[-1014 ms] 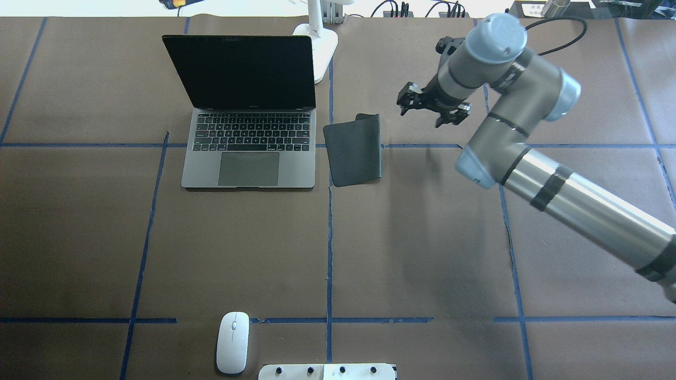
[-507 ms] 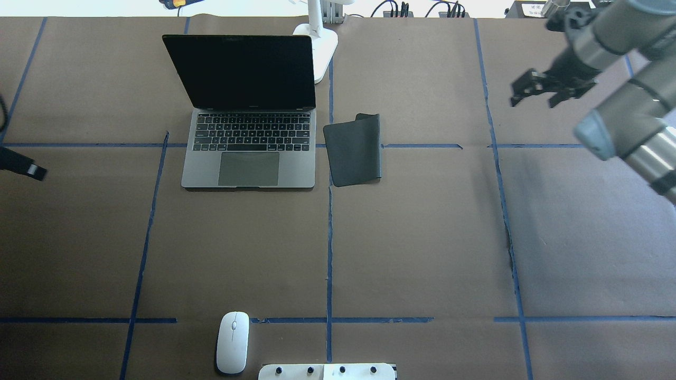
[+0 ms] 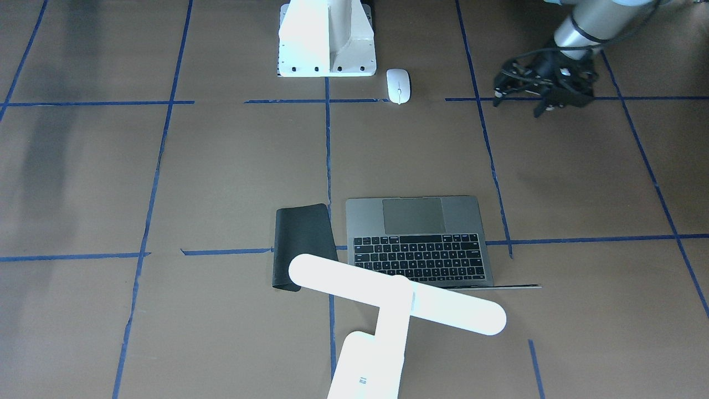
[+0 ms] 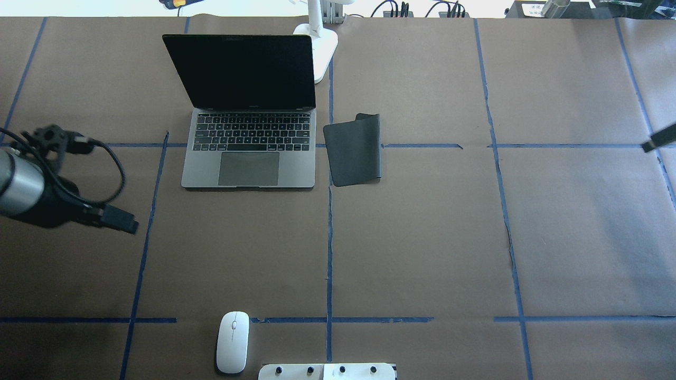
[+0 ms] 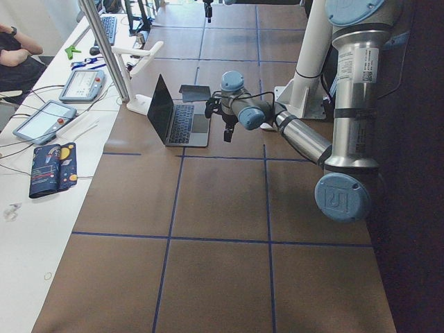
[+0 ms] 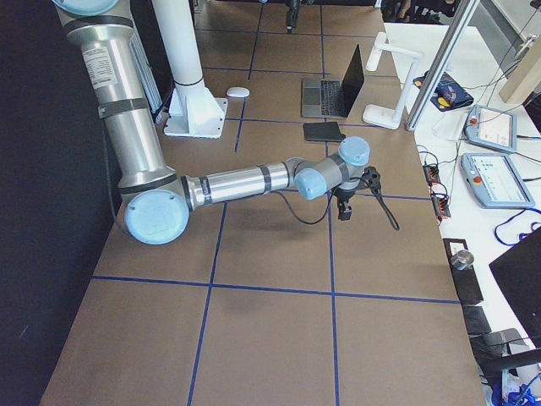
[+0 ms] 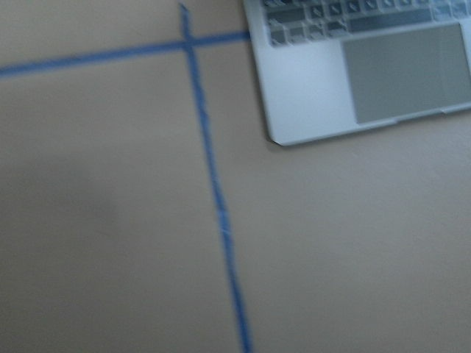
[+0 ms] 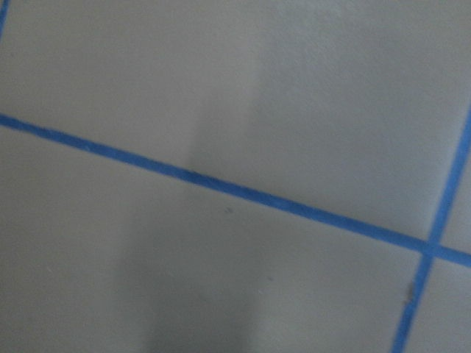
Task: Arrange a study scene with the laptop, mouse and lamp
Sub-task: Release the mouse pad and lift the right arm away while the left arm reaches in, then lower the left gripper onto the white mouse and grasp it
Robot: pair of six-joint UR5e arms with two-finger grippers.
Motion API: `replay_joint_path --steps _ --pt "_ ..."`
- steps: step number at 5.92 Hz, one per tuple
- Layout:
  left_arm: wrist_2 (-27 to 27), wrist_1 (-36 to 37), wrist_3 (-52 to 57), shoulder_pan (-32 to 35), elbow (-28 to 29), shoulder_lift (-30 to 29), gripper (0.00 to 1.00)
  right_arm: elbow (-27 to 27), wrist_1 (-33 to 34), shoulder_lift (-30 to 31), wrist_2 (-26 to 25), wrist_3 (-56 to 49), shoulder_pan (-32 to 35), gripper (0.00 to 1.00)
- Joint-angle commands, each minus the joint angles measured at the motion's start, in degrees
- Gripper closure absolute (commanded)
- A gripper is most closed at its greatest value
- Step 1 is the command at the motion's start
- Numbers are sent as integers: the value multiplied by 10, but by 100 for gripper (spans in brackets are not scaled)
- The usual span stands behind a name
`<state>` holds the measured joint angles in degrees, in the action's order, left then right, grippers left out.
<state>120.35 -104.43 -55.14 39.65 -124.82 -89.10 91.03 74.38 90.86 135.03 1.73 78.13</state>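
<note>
The robot's left gripper needs to next move to the mouse beside the white pedestal and close on the mouse's long sides (image 3: 399,86), around the middle.
The laptop (image 4: 248,158) stands open with a dark screen at the far middle-left; it also shows in the front view (image 3: 421,238) and the left wrist view (image 7: 353,81). The lamp (image 3: 396,302) stands behind the laptop's right corner, its base (image 4: 322,45) on the table. The mouse (image 4: 232,342) lies at the near edge, far from both grippers. My left gripper (image 3: 545,91) hangs open and empty above the table left of the laptop (image 4: 100,182). My right gripper (image 6: 342,207) is at the far right; only a tip shows overhead (image 4: 660,140), and I cannot tell its state.
A black pad (image 4: 353,150) with one curled corner lies right of the laptop. The white bolted pedestal (image 3: 327,39) stands at the near edge beside the mouse. Blue tape lines grid the brown table. Tablets and cables lie on the far side bench (image 6: 494,161).
My right arm has swung from beside the black pad off to the right edge. My left arm has come in from the left edge toward the laptop's left side.
</note>
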Motion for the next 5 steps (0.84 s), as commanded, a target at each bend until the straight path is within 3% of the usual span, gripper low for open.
replay_joint_path --steps 1,2,3,4,5 --pt "-123 2 -138 -143 -17 -32 0 48 122 68 -23 -177 105 0" --pt "-191 2 -206 -217 -15 -41 0 49 172 74 -27 -223 160 0" --pt "-267 7 -237 -305 -4 -53 0 50 179 96 -26 -219 184 0" --pt "-314 7 -273 -349 34 -89 0 50 177 96 -21 -213 184 0" --pt "-329 7 -281 -363 76 -126 0 50 176 96 -21 -213 184 0"
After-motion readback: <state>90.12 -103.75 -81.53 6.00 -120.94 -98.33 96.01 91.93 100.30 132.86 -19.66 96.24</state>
